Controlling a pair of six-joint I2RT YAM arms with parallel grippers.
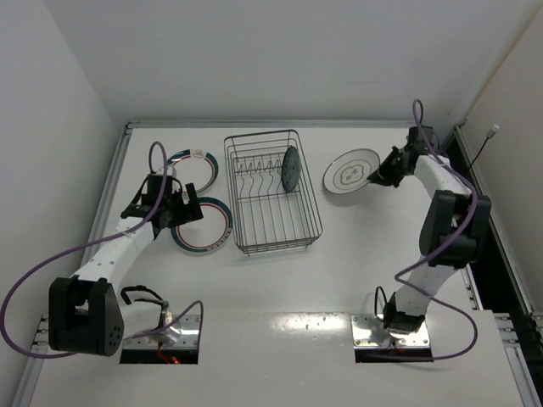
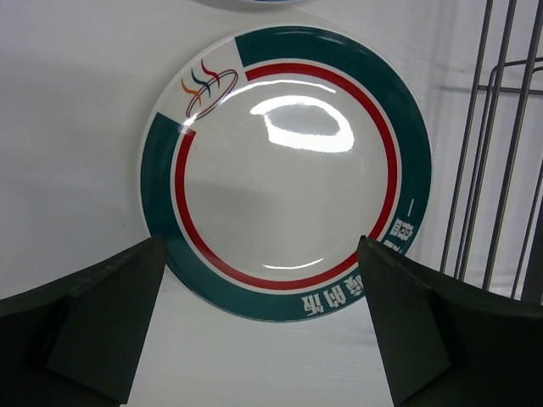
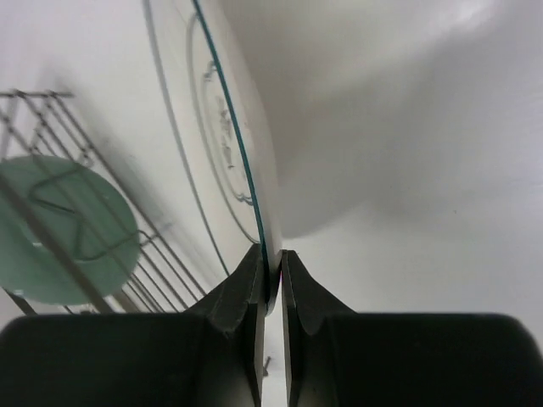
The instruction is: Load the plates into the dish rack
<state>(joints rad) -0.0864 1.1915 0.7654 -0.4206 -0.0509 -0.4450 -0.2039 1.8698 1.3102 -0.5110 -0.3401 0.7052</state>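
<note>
I should release the white plate from my right gripper upright in the rack's wires (image 1: pixel 282 164) beside the small teal plate.
The dark wire dish rack (image 1: pixel 271 193) stands mid-table with the small teal plate (image 1: pixel 291 169) upright in its tines; the plate also shows in the right wrist view (image 3: pixel 59 229). My right gripper (image 1: pixel 377 176) is shut on the rim of the white plate with the faint centre pattern (image 1: pixel 349 175), tilting it up off the table right of the rack; the rim sits between the fingers (image 3: pixel 270 271). Two teal-and-red banded plates lie flat left of the rack, one near (image 1: pixel 204 227) and one far (image 1: pixel 193 167). My left gripper (image 1: pixel 174 212) is open over the near plate's edge (image 2: pixel 288 170).
The rack's wire wall (image 2: pixel 501 170) stands just right of the left gripper. White walls close the table at the back and both sides. Purple cables loop from both arms.
</note>
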